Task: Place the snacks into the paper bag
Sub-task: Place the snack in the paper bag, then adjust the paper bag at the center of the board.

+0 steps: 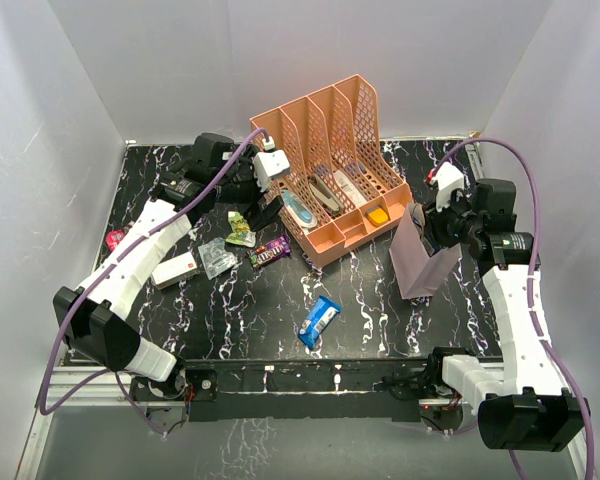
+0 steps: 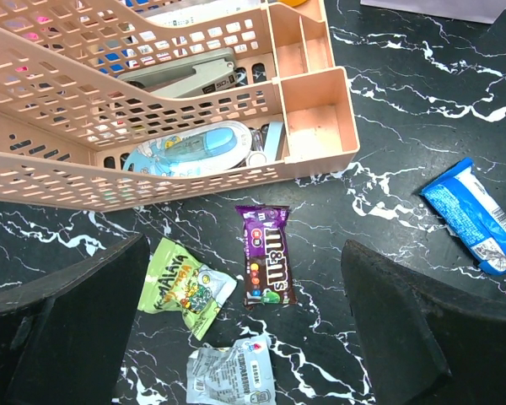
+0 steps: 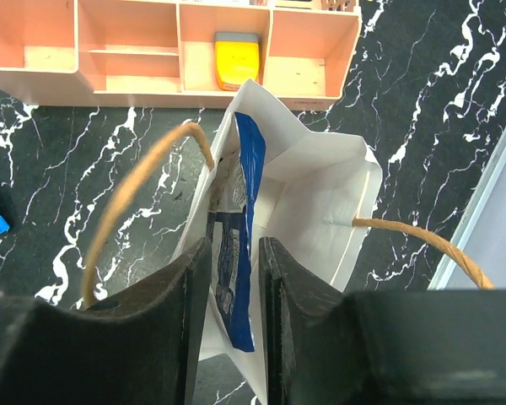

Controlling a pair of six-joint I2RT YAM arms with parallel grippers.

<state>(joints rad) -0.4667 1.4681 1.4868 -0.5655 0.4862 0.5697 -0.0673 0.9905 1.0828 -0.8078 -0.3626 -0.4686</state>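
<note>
The paper bag stands far from the snacks under my left gripper. My right gripper should pinch the bag's rim (image 3: 201, 204) and bring the bag closer.
The pale paper bag (image 1: 420, 262) stands open at the right, right of the organiser. My right gripper (image 3: 234, 253) is over its mouth, about to grip the rim, with the dark blue crisp bag (image 3: 240, 211) already loose inside (image 3: 320, 202). My left gripper (image 2: 244, 278) is open and empty above a purple packet (image 2: 267, 256), a green packet (image 2: 184, 287) and a clear packet (image 2: 232, 375) lying on the table. A blue-white bar (image 1: 319, 321) lies mid-table and also shows in the left wrist view (image 2: 476, 215). A red packet (image 1: 115, 238) lies at the far left. A yellow-orange packet (image 3: 237, 61) sits in the organiser.
The peach mesh organiser (image 1: 352, 125) stands at the back centre, holding pens and a slim blue-white tool (image 2: 194, 148). A white packet (image 1: 175, 270) lies under the left arm. White walls close in the black marbled table on three sides.
</note>
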